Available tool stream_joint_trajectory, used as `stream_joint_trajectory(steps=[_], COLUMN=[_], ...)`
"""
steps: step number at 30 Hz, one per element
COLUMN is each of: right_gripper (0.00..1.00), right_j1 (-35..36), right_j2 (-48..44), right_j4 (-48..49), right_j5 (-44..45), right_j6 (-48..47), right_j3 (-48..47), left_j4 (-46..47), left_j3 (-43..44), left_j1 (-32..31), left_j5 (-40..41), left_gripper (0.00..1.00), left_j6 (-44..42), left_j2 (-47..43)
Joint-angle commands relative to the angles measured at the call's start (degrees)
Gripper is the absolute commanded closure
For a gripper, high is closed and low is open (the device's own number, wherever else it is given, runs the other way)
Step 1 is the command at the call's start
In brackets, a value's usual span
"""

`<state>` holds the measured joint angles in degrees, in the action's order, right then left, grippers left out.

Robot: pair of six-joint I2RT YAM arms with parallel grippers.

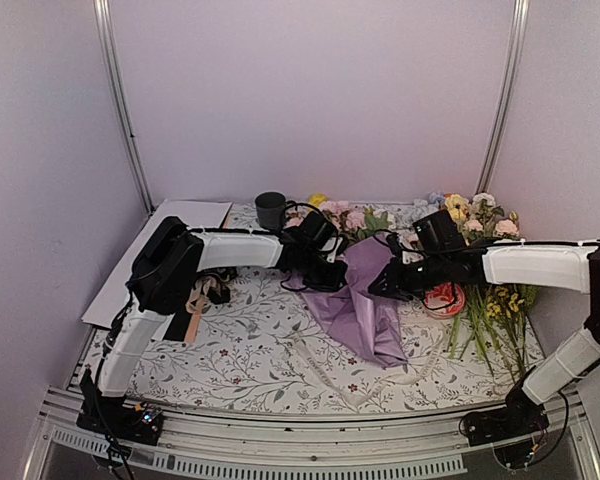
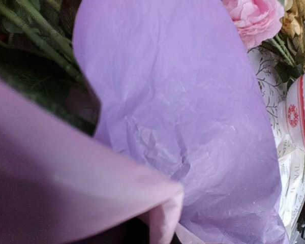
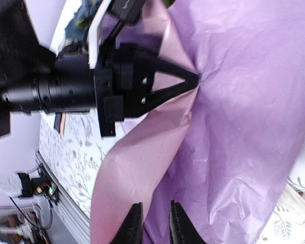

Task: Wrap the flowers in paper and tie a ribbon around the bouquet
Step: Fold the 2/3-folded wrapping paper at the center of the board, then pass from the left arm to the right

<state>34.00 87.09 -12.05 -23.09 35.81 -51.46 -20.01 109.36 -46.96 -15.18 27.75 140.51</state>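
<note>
My right gripper will move down and pinch the paper's near end (image 1: 385, 350) to hold the layers together, as the folded layer stands loose below my left gripper's pinch.
The lilac-purple paper (image 1: 365, 305) lies crumpled at mid-table, its pinkish layer (image 3: 137, 162) folded up on the left. Pink flowers (image 1: 355, 220) with green leaves show at its far end; one pink bloom (image 2: 254, 20) and stems (image 2: 40, 46) appear in the left wrist view. My left gripper (image 1: 330, 272) (image 3: 195, 81) is shut on a pinched fold of the paper's left side. My right gripper (image 1: 380, 287) (image 3: 155, 226) sits above the paper's right side, jaws slightly apart, with nothing in the gap. A pale ribbon (image 1: 325, 368) lies in front of the paper.
A loose pile of yellow and pink long-stemmed flowers (image 1: 490, 310) lies at the right. A red-and-white printed round tub (image 1: 443, 296) (image 2: 302, 114) sits beside the paper. A dark cup (image 1: 271, 210), a flat white sheet (image 1: 180, 225) and a tan-and-dark ribbon bundle (image 1: 208, 292) are at the left.
</note>
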Motion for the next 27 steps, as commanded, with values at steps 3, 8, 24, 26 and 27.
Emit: stream_joint_trajectory(steps=[3,8,24,26,27], right_gripper=[0.36,0.01,0.93,1.00,1.00], right_j1=[-0.89,1.01,3.85,3.31,2.88], right_j2=[-4.38,-2.28,3.04,2.38,2.19], right_j4=[-10.80,-12.06,-16.19,-16.09,-15.78], right_j5=[-3.41,-9.54,-3.65,-2.43,-2.16], right_j6=[-12.61,-16.71,-16.61,-14.83,-13.90], right_j3=[-6.47,-8.56,-7.70,-5.61,-4.08], left_j4=[-1.04,-1.00,-2.12,-2.29,-2.41], left_j3=[-0.64,-0.51,-0.77,-0.85,-0.78], left_j1=[0.15,0.15,0.94,1.11,1.24], left_j5=[1.11,1.26,2.70,3.18,3.36], left_gripper=[1.00,1.00,1.00,1.00,1.00], left_j6=[-1.12,-1.28,-2.45,-2.89,-3.10], left_j2=[1.23,1.46,0.90,0.53,0.37])
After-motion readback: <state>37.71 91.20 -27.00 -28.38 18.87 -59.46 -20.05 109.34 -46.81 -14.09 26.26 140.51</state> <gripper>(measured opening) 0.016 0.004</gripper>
